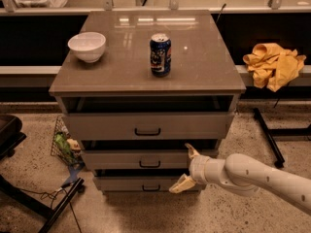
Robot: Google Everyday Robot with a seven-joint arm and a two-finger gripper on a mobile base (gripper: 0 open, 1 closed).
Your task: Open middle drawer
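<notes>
The robot's gripper needs to close on the middle drawer's top edge (181, 152), on the yellow cloth's side of the black handle, to pull the middle drawer open.
The grey cabinet has three drawer fronts. The middle drawer (121, 159) is the wide shallow grey front between the taller top drawer (107, 126) and the narrow bottom drawer (126, 183). Its small black bar handle (149, 164) sits at the centre. The front is nearly flush with the others, with dark gaps above and below. My gripper (185, 168) is open and empty, coming from the right on a white arm. It is in front of the right part of the middle drawer, right of the handle. One fingertip (191, 152) is at the drawer's top edge, the other lower.
A white bowl (87, 46) and a blue soda can (160, 55) stand on the cabinet top (204, 67). A yellow cloth (273, 64) lies on the ledge at right. A wire basket (65, 144) and black stand legs (53, 208) are at the left; another black leg (268, 136) is at right.
</notes>
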